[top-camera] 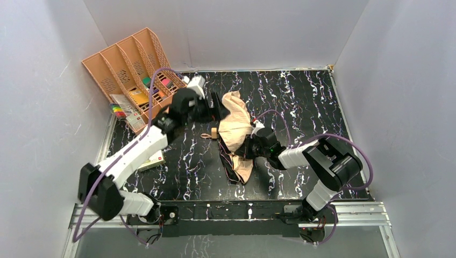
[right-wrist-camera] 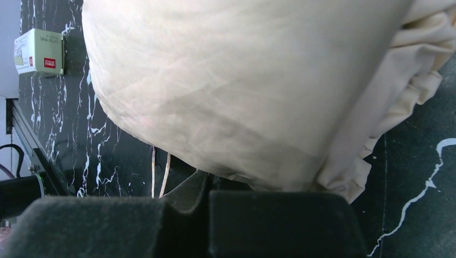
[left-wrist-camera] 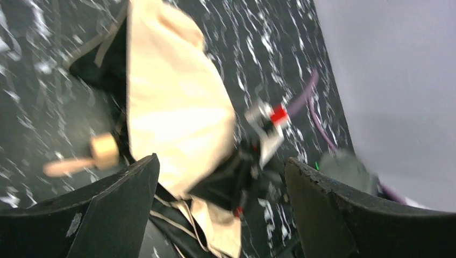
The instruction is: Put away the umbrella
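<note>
Next, I move my left gripper to the far end of the umbrella's tan fabric (top-camera: 235, 95) (left-wrist-camera: 189, 25) and close it there, opposite where my right gripper holds.
The umbrella (top-camera: 235, 122) lies half-collapsed in the middle of the black marbled table, its pale tan fabric crumpled and its dark inner side showing at the near end. Its short tan handle (left-wrist-camera: 92, 155) points left. My left gripper (top-camera: 217, 111) hovers at the umbrella's left side, open wide, with the fabric (left-wrist-camera: 177, 107) below and between the fingers (left-wrist-camera: 115, 207) but untouched. My right gripper (top-camera: 249, 142) is at the umbrella's right side. In the right wrist view its jaws (right-wrist-camera: 207, 188) are pressed together at the edge of the tan fabric (right-wrist-camera: 242, 86).
A peach-orange divided file tray (top-camera: 125, 63) holding coloured items stands at the back left against the wall. A small pale box (top-camera: 152, 160) lies on the table left of centre, under the left arm. Grey walls enclose three sides.
</note>
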